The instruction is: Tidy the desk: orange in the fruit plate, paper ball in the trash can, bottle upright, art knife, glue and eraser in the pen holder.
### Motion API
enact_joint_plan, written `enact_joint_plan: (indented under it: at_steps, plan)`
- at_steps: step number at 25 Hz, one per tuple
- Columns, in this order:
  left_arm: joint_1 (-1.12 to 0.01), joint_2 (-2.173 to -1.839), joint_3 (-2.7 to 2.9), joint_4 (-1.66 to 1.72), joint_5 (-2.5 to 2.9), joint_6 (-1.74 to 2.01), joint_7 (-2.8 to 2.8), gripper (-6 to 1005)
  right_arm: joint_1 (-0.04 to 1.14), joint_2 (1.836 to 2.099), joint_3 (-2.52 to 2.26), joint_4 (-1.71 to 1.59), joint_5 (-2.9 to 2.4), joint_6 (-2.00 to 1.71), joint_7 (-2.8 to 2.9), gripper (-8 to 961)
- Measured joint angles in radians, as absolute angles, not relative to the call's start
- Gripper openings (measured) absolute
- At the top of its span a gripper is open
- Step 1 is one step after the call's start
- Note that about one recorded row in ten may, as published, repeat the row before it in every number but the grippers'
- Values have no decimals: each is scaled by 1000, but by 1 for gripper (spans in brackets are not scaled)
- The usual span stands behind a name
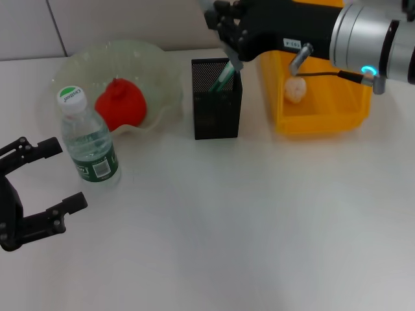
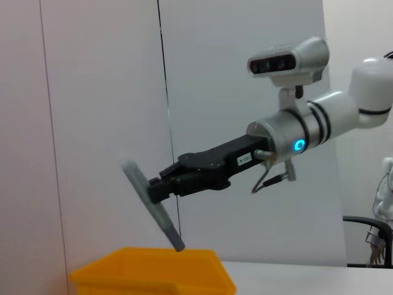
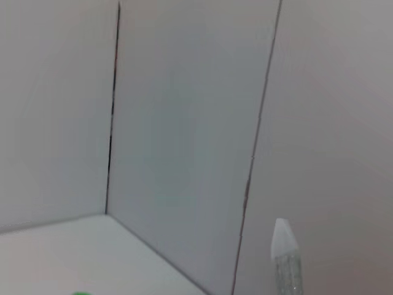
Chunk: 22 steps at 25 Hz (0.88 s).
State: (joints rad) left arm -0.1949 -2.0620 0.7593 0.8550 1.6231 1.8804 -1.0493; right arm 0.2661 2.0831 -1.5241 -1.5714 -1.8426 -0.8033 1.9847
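Observation:
I will release the art knife from my right gripper in the black mesh pen holder (image 1: 200, 87), across from the yellow bin's side.
My right gripper (image 1: 231, 58) is over the black mesh pen holder (image 1: 217, 107), shut on a slim grey pen-like thing (image 1: 222, 78) whose lower end is still in the air above the holder. The left wrist view shows the right gripper (image 2: 161, 186) holding the tilted pen-like thing (image 2: 153, 206). A red-orange fruit (image 1: 120, 103) lies in the translucent fruit plate (image 1: 162, 78). The water bottle (image 1: 89, 139) stands upright with its cap on. A white paper ball (image 1: 295, 89) lies in the yellow bin (image 1: 318, 120). My left gripper (image 1: 55, 181) is open and empty, raised beside the bottle. Glue and eraser are not in view.
The yellow bin (image 2: 153, 270) stands right of the pen holder, under my right arm. The bottle stands just in front of the plate. The right wrist view shows walls and a pale pointed tip (image 3: 284, 243).

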Motion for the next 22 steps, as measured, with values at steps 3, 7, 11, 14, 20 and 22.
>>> enact_joint_plan:
  at_steps: [3,7,11,14,20,22]
  plan:
    - [-199,-2063,759,856,1623,1878,-1049,832,302,2082,-1450,-1441,-1635,-830,1813,119]
    - [-200,-2063,759,856,1623,1877,-1049,831,336,2082,-1384,-1333,-1502,-883,1707,118]
    - [-201,-2063,759,856,1623,1880,-1049,831,429,2081,-1250,-1147,-1445,-971,1662,118]
    - [-201,-2063,759,856,1623,1880,-1049,831,473,2080,-1197,-1068,-1444,-1001,1641,118]
    - [-192,-2063,759,852,1623,1881,-1042,831,567,2071,-1131,-908,-1450,-1021,1580,118]
    - [-187,-2062,759,851,1623,1881,-1042,832,588,2068,-1131,-878,-1455,-1016,1576,118]
